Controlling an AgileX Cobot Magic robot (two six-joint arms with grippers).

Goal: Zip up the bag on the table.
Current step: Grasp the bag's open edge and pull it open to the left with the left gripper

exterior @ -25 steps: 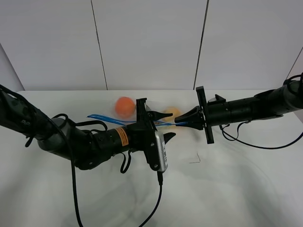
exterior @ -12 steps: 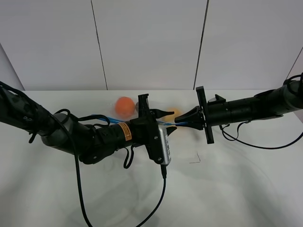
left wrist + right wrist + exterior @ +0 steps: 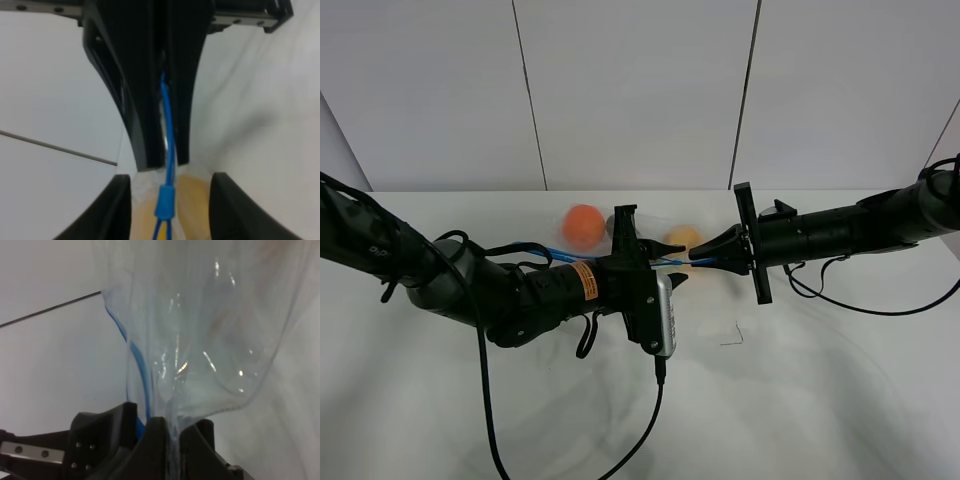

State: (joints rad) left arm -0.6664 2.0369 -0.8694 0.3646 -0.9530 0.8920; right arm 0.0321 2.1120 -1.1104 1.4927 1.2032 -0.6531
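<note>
Next, my left gripper pinches the blue slider (image 3: 165, 202) before it pulls away from my right gripper, as the bag's blue strip is still open and the left fingers are apart.
The clear bag lies on the table (image 3: 820, 390) between my two grippers, its blue zipper strip (image 3: 545, 252) stretched across. Orange produce (image 3: 584, 226) and yellow produce (image 3: 682, 239) show through it, with a dark piece (image 3: 612, 222) between them. My left gripper (image 3: 665, 268) is partly closed around the strip mid-length. In the left wrist view the right gripper's fingers (image 3: 145, 110) clamp the strip (image 3: 167, 120), and a blue slider (image 3: 165, 202) sits between the left gripper's parted fingers. My right gripper (image 3: 696, 258) is shut on the bag's right end. In the right wrist view it (image 3: 167, 424) pinches clear plastic (image 3: 210, 330) and the strip (image 3: 139, 365).
A thin wire-like mark (image 3: 732, 338) lies on the table in front of the right gripper. The left arm's cable (image 3: 655, 410) trails toward the front edge. A panelled white wall (image 3: 640, 90) stands behind the table.
My left gripper has stayed in place along the blue strip, its fingers closing. The bag has stayed in place. The right arm has not moved.
</note>
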